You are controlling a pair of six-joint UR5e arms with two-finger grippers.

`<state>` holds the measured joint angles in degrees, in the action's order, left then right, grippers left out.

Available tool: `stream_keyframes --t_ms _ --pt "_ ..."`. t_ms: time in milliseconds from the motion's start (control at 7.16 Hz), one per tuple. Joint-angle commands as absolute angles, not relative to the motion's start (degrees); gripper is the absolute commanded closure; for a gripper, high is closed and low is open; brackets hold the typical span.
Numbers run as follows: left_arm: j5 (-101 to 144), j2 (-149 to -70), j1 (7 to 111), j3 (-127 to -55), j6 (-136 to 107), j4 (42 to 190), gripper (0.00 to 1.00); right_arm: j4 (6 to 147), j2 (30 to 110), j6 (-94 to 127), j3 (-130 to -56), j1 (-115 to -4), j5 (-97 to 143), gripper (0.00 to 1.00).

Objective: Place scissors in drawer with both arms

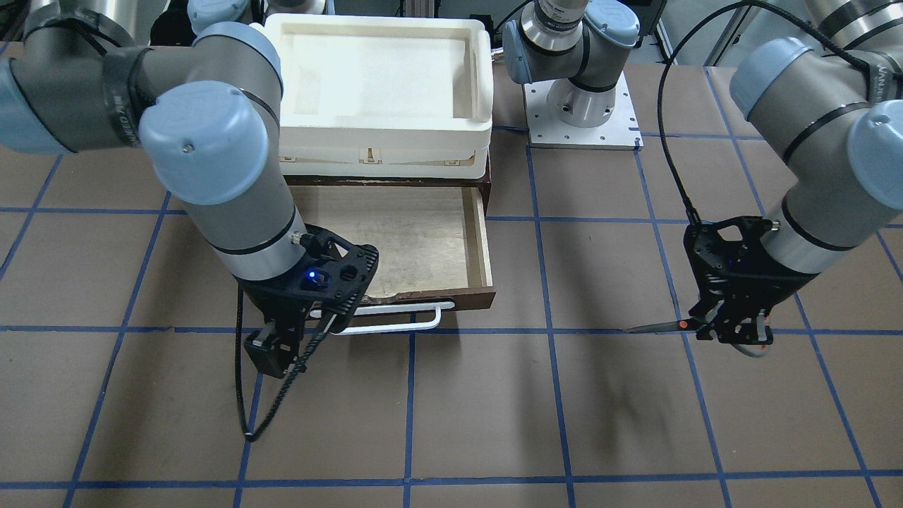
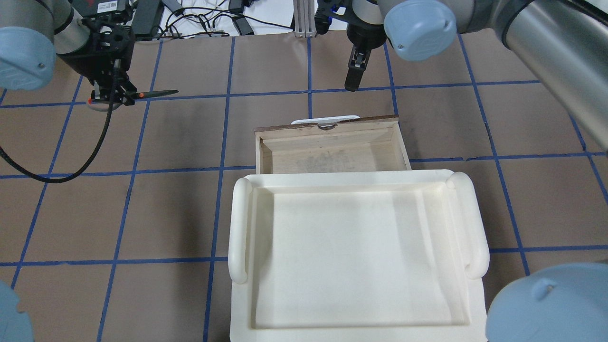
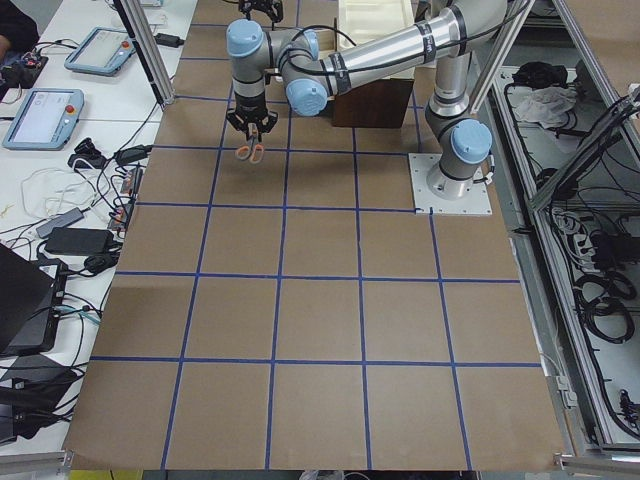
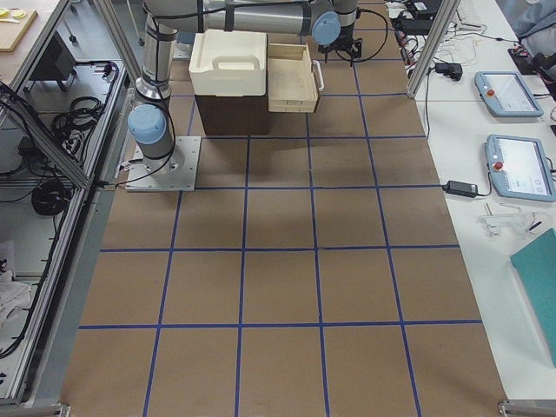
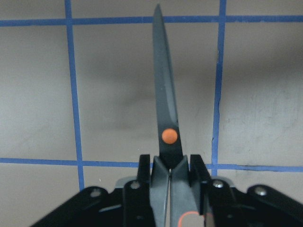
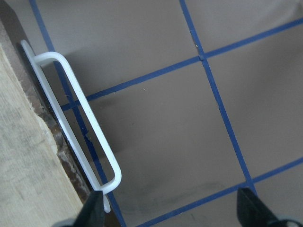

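Note:
Next, my left gripper lets go of the scissors, flat on the drawer's pale bottom around the middle of the drawer (image 1: pixel 408 236).
My left gripper (image 1: pixel 730 331) is shut on the scissors (image 1: pixel 659 326) near the pivot and holds them level, well above the table. The dark blades point toward the drawer. The left wrist view shows the blades (image 5: pixel 165 104) and orange pivot dot running out from between the closed fingers. They also show in the overhead view (image 2: pixel 156 93). The dark-brown drawer (image 1: pixel 487 240) is pulled open and its pale inside holds nothing. My right gripper (image 1: pixel 271 353) is open and empty, hanging just in front of the white bar handle (image 1: pixel 395 321). The handle lies left of its fingers in the right wrist view (image 6: pixel 80 118).
A cream-white plastic tray (image 2: pixel 240 228) sits on top of the cabinet, behind the open drawer (image 2: pixel 401 142). The left arm's base plate (image 1: pixel 582 130) stands beside the cabinet. Brown table with blue grid lines lies between the scissors and the drawer.

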<state>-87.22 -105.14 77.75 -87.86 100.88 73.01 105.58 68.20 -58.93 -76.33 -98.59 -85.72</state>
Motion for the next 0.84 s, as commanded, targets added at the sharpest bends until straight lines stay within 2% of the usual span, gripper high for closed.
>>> stream_keyframes --t_ms 0,699 --pt "-87.19 -104.25 84.51 -87.80 93.63 72.95 1.00 102.41 73.01 -47.96 -77.51 -95.02 -85.78 0.00" --pt "-85.43 -102.74 100.07 -88.59 78.69 73.39 1.00 96.78 80.67 -29.22 -80.59 -88.07 -85.87 0.00"
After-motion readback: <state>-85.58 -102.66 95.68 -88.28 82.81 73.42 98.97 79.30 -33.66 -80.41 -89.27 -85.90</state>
